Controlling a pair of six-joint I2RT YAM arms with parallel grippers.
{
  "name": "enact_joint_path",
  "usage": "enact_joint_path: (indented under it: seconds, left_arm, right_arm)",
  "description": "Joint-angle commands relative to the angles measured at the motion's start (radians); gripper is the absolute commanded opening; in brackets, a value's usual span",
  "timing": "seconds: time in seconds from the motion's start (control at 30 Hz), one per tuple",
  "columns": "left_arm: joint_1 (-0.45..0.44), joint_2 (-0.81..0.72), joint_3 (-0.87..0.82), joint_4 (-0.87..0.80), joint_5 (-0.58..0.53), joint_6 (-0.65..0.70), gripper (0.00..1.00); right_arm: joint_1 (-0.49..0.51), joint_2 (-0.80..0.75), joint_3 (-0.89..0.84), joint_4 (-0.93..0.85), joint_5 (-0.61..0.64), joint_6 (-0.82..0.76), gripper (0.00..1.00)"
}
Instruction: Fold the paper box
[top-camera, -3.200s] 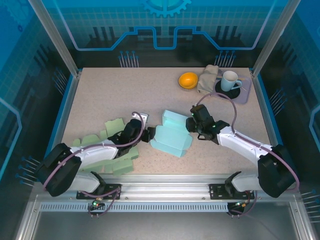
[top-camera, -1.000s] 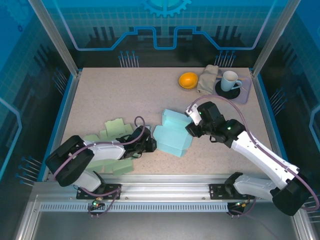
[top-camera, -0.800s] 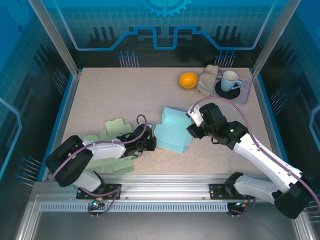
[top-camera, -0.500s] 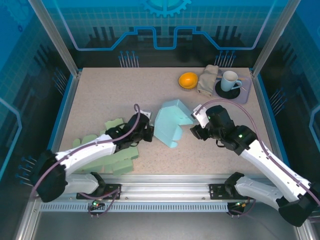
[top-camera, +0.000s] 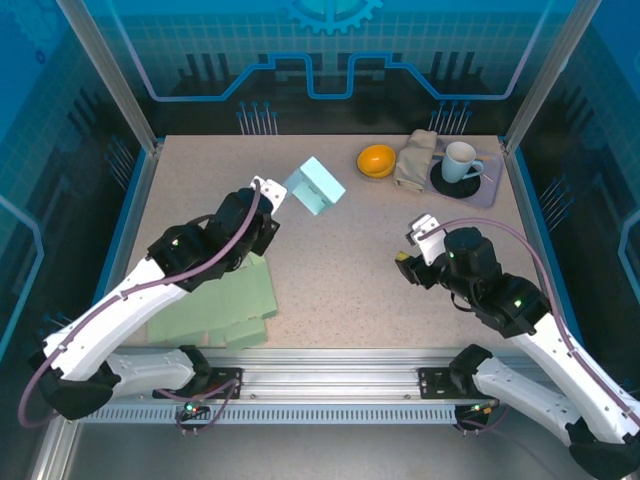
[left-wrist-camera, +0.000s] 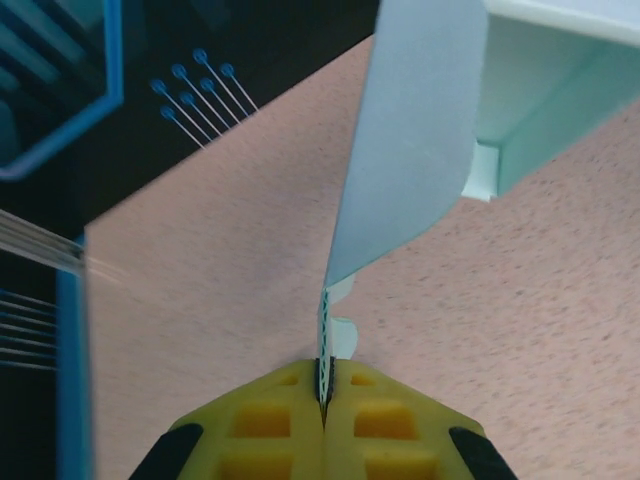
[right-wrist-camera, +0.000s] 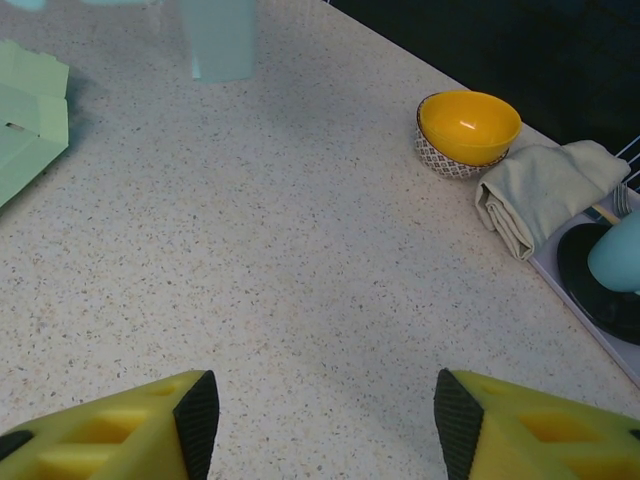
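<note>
The robot's left gripper needs to release the light blue paper box, still hanging above the table's back middle, on bare tabletop (top-camera: 322, 265) next to the green cardboard sheets.
The light blue paper box (top-camera: 316, 187) hangs partly folded above the back middle of the table. My left gripper (top-camera: 281, 199) is shut on one of its flaps. In the left wrist view that flap (left-wrist-camera: 405, 150) rises edge-on from my left gripper (left-wrist-camera: 325, 388), with the box body (left-wrist-camera: 545, 90) at the upper right. My right gripper (top-camera: 408, 250) stands open over bare tabletop at the right, well apart from the box. Between my right gripper's (right-wrist-camera: 325, 425) pads there is nothing, and the box (right-wrist-camera: 216, 38) shows blurred at the top of that view.
Flat green cardboard sheets (top-camera: 215, 300) lie at the front left, under my left arm. An orange bowl (top-camera: 377, 160), a folded cloth (top-camera: 418, 157) and a cup (top-camera: 460, 160) on a dark saucer sit at the back right. The bowl (right-wrist-camera: 468, 128) and cloth (right-wrist-camera: 545, 190) lie beyond my right gripper.
My left arm has lifted the box off the table and carried it toward the back. My right gripper has let go of it, drawn back to the right and opened wider.
</note>
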Motion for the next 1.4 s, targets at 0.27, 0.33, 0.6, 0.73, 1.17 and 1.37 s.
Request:
enact_joint_path:
  seconds: [0.27, 0.33, 0.6, 0.73, 1.17, 1.37]
  left_arm:
    - [-0.168, -0.046, 0.008, -0.07, -0.127, 0.608, 0.0]
    - [-0.194, -0.055, -0.015, -0.072, -0.131, 0.68, 0.0]
    - [-0.25, 0.001, -0.015, -0.126, -0.132, 0.822, 0.0]
    - [-0.265, 0.052, -0.023, -0.142, -0.167, 0.886, 0.0]
    - [-0.283, 0.376, 0.085, -0.239, -0.207, 0.876, 0.0]
    - [-0.281, 0.575, 0.255, -0.236, -0.203, 0.835, 0.02]
  right_arm:
    - [-0.006, -0.056, -0.029, 0.033, 0.026, -0.029, 0.69]
    - [-0.008, -0.069, -0.059, 0.042, 0.026, -0.031, 0.7]
    - [-0.017, -0.09, -0.086, 0.05, 0.029, -0.024, 0.72]
    - [-0.018, -0.108, -0.111, 0.064, 0.026, -0.01, 0.72]
    - [-0.034, -0.116, -0.128, 0.087, 0.006, 0.023, 0.73]
    - [-0.046, -0.134, -0.136, 0.086, 0.014, 0.025, 0.74]
